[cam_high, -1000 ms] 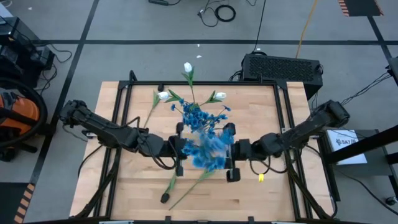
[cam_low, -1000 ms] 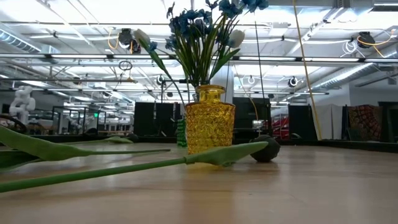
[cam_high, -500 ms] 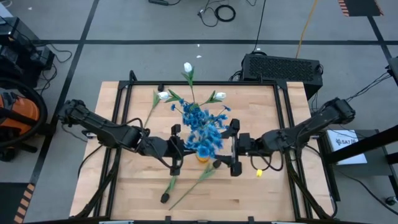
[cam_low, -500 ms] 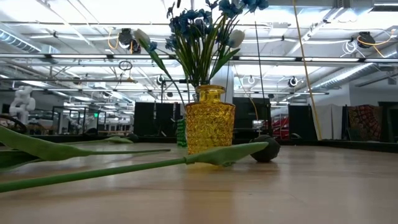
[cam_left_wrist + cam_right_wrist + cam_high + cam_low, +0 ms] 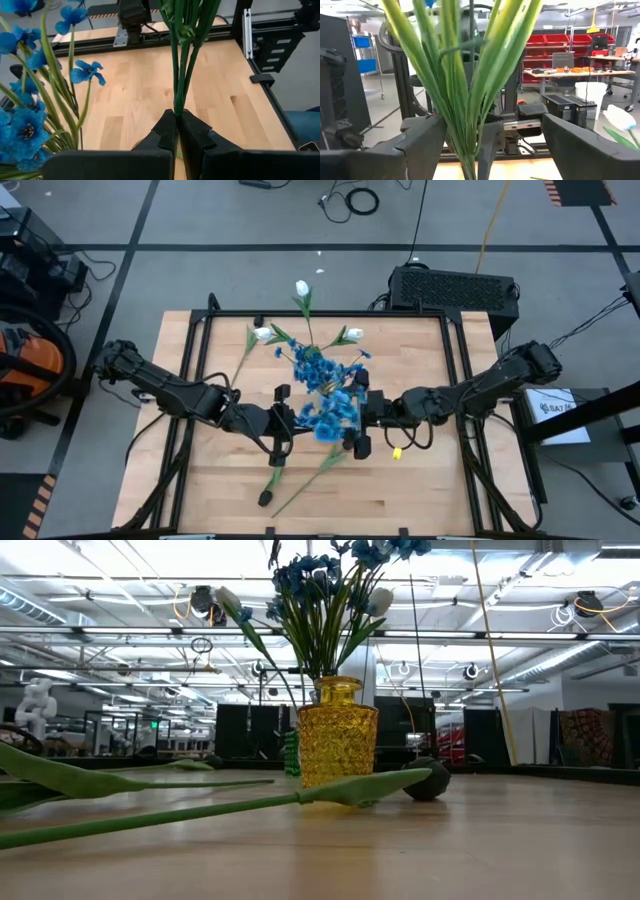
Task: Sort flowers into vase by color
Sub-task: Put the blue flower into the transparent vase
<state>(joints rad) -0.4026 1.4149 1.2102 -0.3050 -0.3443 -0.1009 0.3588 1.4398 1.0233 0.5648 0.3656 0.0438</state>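
My right gripper should take the blue flowers' stems just below the blue heads (image 5: 451,22), because my left gripper holds them low, where they must go into the vase.
My left gripper (image 5: 287,420) (image 5: 177,117) is shut on a bunch of blue flowers (image 5: 330,412) with thin green stems (image 5: 179,75), at the table's middle. From the right, my right gripper (image 5: 360,420) (image 5: 490,127) stands open, one finger on each side of those stems and leaves, touching nothing I can see. The yellow glass vase (image 5: 337,735) stands on the wood and is empty, with blue flowers (image 5: 318,368) and white tulips (image 5: 302,288) behind it. In the high view the flowers hide the vase. My left gripper pinches the bunch's stems low down (image 5: 176,107), several together, between its two fingers. The fingers come from the table's left, slanting slightly down, and lie across the stems. The stems rise upright from the fingers, with the blue heads above. The stems' lower end is hidden below the fingers.
Two loose flowers lie on the near half of the table: a long green stem (image 5: 310,480) (image 5: 200,810) and one ending in a dark bud (image 5: 265,498) (image 5: 430,780). A black case (image 5: 455,288) sits beyond the far right corner. A metal frame borders the table.
My right gripper has moved toward the table's left, closer to the bunch. The bunch, blurred a second ago, now hangs still in my left gripper, which has tipped a little downward.
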